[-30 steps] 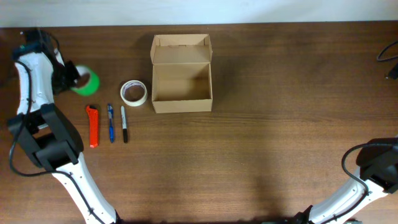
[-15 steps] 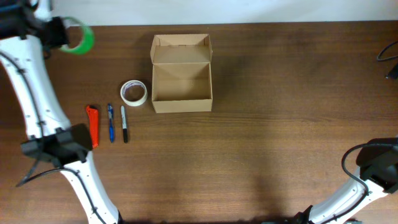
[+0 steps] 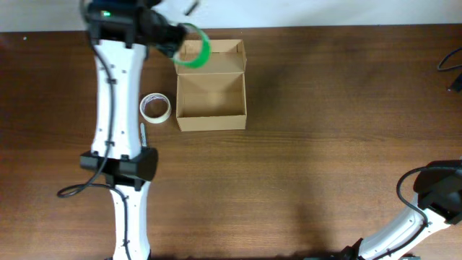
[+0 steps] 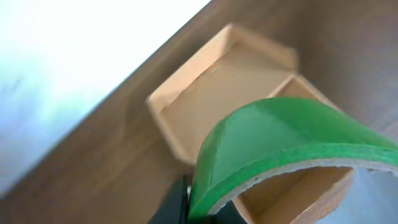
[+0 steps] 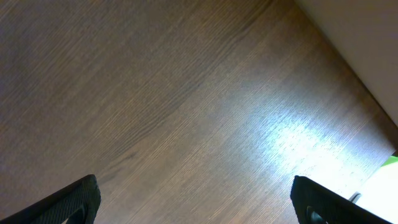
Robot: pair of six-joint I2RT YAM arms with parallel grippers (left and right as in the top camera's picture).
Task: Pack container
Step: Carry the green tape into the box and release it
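Note:
I need to release the green tape roll with my left gripper inside the box (image 3: 226, 94), near the box's side farthest from the white tape roll.
The container (image 3: 211, 94) is an open tan cardboard box with its flap lid folded back, at the table's back middle; it also shows in the left wrist view (image 4: 236, 93). My left gripper (image 3: 175, 42) is shut on a green tape roll (image 3: 196, 48) and holds it in the air over the box's back left corner. In the left wrist view the green roll (image 4: 280, 140) fills the foreground above the box, pinched between my fingers (image 4: 177, 205). My right gripper (image 5: 198, 202) is open and empty over bare wood; in the overhead view only its arm (image 3: 433, 189) shows.
A white tape roll (image 3: 154, 107) lies just left of the box. A black marker tip (image 3: 142, 133) peeks out beside my left arm (image 3: 119, 108), which hides the other pens. A black cable (image 3: 451, 65) lies at the right edge.
My left arm has swung right from the table's far left corner, carrying the green tape roll to above the box's back left corner. It now covers the pens. The right arm has not moved.

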